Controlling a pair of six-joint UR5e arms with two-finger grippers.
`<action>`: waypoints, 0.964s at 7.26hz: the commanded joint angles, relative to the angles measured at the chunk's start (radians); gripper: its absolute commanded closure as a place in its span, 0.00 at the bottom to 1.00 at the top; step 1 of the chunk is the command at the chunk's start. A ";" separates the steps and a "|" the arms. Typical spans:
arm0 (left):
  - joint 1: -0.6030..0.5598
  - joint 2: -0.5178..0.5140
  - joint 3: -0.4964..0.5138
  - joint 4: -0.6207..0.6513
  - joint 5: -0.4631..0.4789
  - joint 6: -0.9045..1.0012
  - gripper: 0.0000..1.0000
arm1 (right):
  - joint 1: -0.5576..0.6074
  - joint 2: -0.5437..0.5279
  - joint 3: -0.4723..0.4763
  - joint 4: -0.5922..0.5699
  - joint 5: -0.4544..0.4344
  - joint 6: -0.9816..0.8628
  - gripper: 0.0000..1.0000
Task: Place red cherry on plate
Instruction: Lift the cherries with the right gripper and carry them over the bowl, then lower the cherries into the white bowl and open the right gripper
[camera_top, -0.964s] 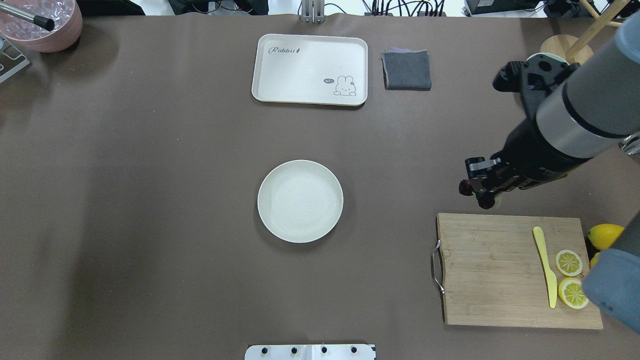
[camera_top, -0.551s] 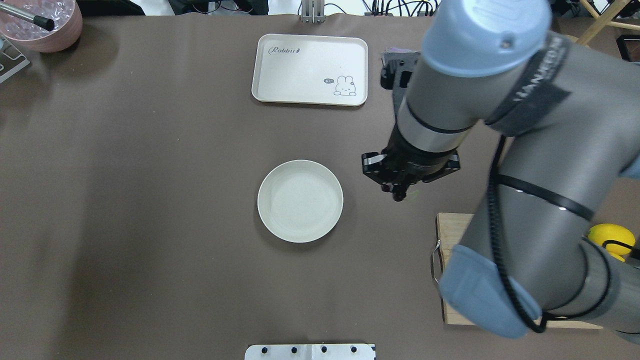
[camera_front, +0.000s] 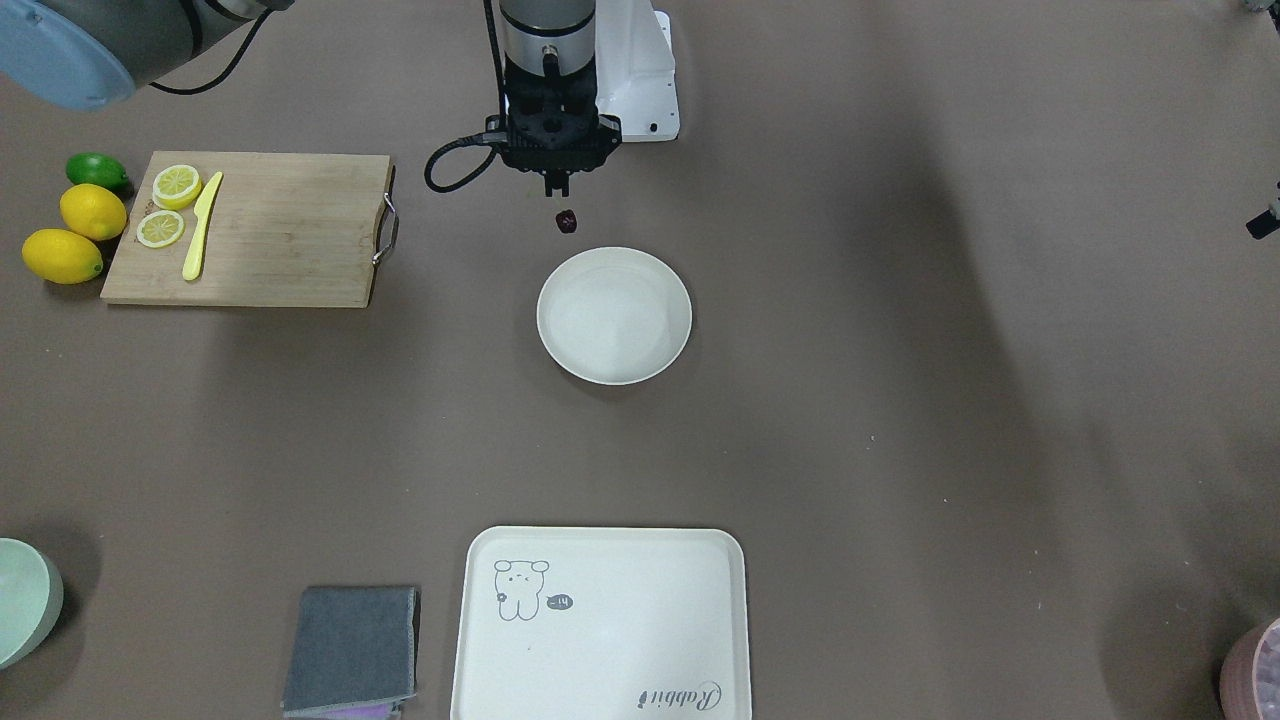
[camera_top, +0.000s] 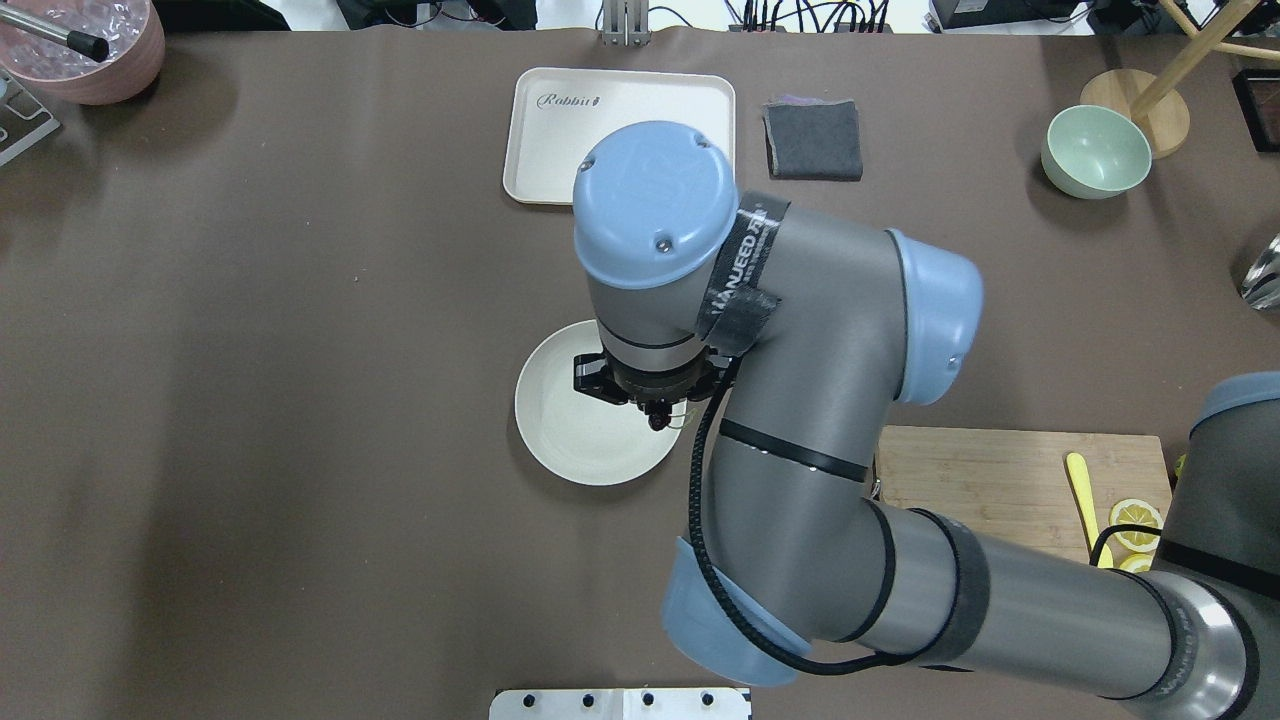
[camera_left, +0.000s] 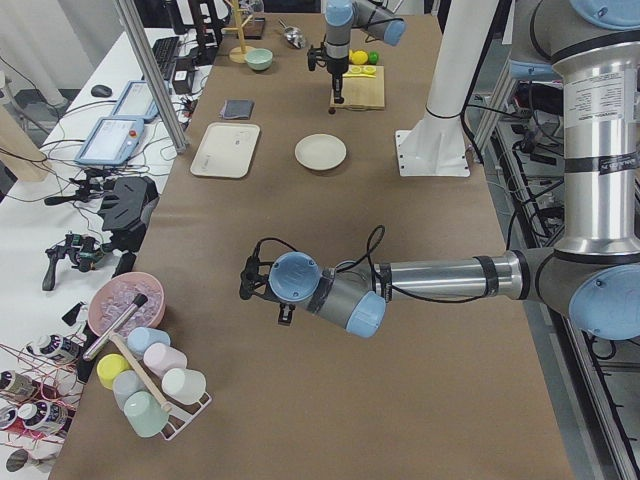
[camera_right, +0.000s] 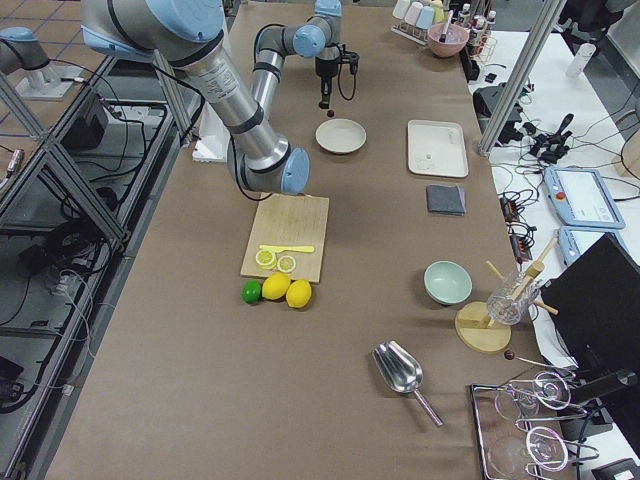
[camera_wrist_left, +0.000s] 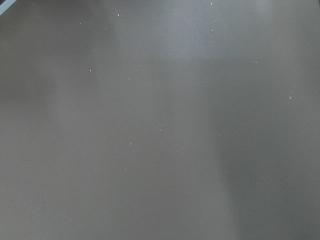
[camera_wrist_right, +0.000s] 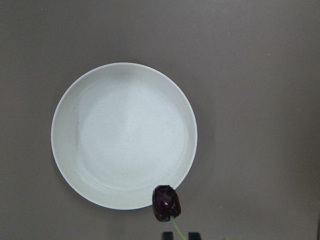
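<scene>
I need to use my right gripper to set the red cherry down in the middle of the empty white plate (camera_front: 621, 313) (camera_wrist_right: 119, 138).
The red cherry (camera_wrist_right: 166, 203) is tiny and dark maroon. It hangs by its thin green stem from my right gripper (camera_front: 557, 187), which is shut on the stem. In the right wrist view it dangles over the rim of the plate (camera_wrist_right: 124, 135). The plate (camera_front: 614, 315) is round, cream-white and has nothing in it. From overhead, the right gripper (camera_top: 657, 422) sits above the plate's (camera_top: 560, 440) near-right part, and the arm covers part of the dish. My left gripper (camera_left: 243, 283) hovers over bare table far to the left; I cannot tell whether it is open or shut.
A wooden cutting board (camera_front: 270, 230) holds lemon slices and a yellow knife, with whole lemons (camera_front: 75, 235) beside it. A cream tray (camera_front: 600, 620) and a folded grey cloth (camera_front: 350, 650) lie at the far side. A pale green bowl (camera_top: 1095, 150) stands at the far right.
My right arm has swept left from beside the cutting board to above the plate's edge, carrying the cherry. The plate has not moved.
</scene>
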 joint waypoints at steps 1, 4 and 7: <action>-0.003 0.011 -0.001 0.000 0.002 0.000 0.01 | -0.015 0.073 -0.187 0.112 -0.015 0.011 1.00; -0.015 0.009 0.000 0.002 0.002 -0.001 0.01 | -0.062 0.072 -0.304 0.265 -0.082 0.063 1.00; -0.018 0.009 0.003 0.002 0.002 0.000 0.01 | -0.057 0.067 -0.347 0.311 -0.095 0.046 1.00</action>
